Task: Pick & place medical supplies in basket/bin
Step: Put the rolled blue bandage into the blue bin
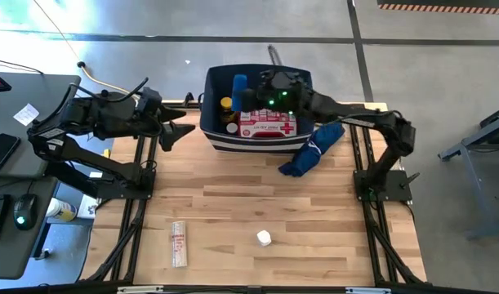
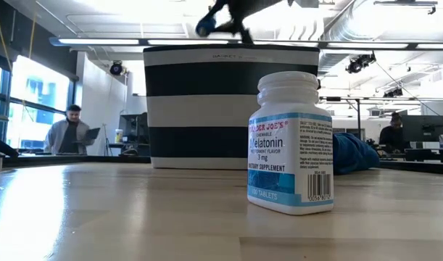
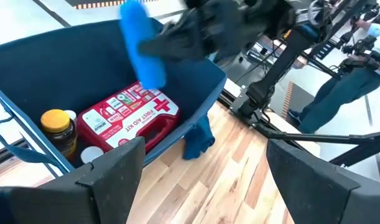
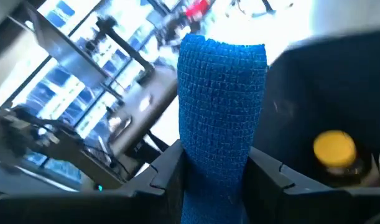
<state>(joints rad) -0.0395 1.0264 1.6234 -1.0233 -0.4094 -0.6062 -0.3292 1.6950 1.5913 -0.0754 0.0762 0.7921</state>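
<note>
The blue bandage roll will go down inside the navy bin from my right gripper, just nearer than the amber yellow-capped bottle (image 1: 222,124).
The navy bin (image 1: 212,135) with white stripes stands at the table's far middle. Inside it lie a red-and-white first aid pouch (image 1: 268,124) and an amber yellow-capped bottle (image 1: 227,104). Above the bin's left part my right gripper (image 4: 217,168) is shut on a blue bandage roll (image 1: 239,84). Left of the bin my left gripper (image 1: 180,131) is open with nothing between its fingers. A small white bottle (image 1: 265,238) stands upright on its base on the near table, and a long flat tube (image 1: 179,243) lies near the front. My right gripper pinches the blue roll by its round side (image 4: 217,152) between its two fingers (image 4: 168,174), one on each side. The fingers come nearly level from the table's right. The roll (image 3: 142,46) sticks out past the fingertips, tilted, clear above the bin's inside.
A royal-blue fabric bundle (image 1: 313,149) lies on the table against the bin's right near corner. In the low view the white bottle (image 2: 290,145) stands well in front of the bin (image 2: 206,109). Bare wood lies between them. People (image 2: 70,130) sit in the room behind.
</note>
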